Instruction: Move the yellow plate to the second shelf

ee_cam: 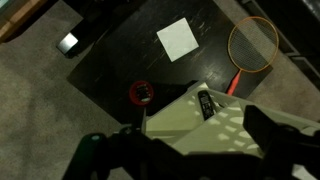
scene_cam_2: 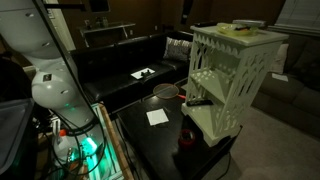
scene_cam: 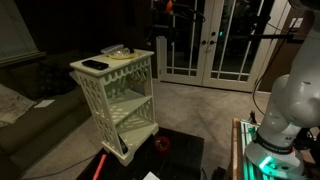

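Note:
Next, I should close on the yellow plate's rim [scene_cam: 133, 54], on the plate's side away from the flat black object.
The yellow plate [scene_cam_2: 240, 27] lies on the top board of the cream-white rack [scene_cam: 115, 95] and also shows in an exterior view [scene_cam: 118, 50]. The plate is hidden in the wrist view. The second shelf [scene_cam: 133, 101] is the middle board, seen through the lattice sides, and nothing shows on it. My gripper [ee_cam: 190, 150] hangs high beside the rack [ee_cam: 190, 118], looking down. Its two dark fingers are spread wide with nothing between them.
A flat black rectangular object [ee_cam: 204, 104] lies on the top board [scene_cam: 95, 65]. On the black low table [ee_cam: 120, 50] are a white paper [ee_cam: 178, 38], a red round object [ee_cam: 140, 93] and an orange-rimmed racket [ee_cam: 253, 42]. A dark sofa [scene_cam_2: 130, 60] stands behind.

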Robot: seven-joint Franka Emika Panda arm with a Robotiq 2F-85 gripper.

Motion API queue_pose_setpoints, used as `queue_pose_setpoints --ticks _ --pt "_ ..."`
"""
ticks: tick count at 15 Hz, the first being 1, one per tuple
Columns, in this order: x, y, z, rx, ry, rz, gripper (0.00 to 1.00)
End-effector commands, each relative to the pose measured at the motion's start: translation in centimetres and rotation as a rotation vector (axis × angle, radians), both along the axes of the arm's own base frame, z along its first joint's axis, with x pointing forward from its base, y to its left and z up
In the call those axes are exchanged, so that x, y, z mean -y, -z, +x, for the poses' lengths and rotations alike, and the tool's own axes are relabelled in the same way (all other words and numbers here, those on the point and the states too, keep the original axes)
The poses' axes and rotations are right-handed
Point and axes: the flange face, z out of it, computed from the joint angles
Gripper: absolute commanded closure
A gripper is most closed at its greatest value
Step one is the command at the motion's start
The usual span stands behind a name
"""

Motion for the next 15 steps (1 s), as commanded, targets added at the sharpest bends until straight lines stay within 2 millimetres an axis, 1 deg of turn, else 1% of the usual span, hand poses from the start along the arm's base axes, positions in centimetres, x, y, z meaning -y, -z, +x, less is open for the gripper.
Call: queue_pose_setpoints --ticks 1,5,7,11,13,15 --pt "0.2 0.1 0.4 0.000 0.015 0.005 0.00" --pt "0.3 0.2 0.7 -0.001 0.029 0.008 0.00" --pt "1.0 -0.6 2.0 0.040 0.098 0.051 0.00" --pt "4.4 -1.2 4.2 0.116 0.279 0.111 0.00" --pt "6.2 -0.8 5.4 0.154 0.367 0.141 0.00" --pt "7.4 -0.5 6.8 0.212 0.454 0.164 0.00"
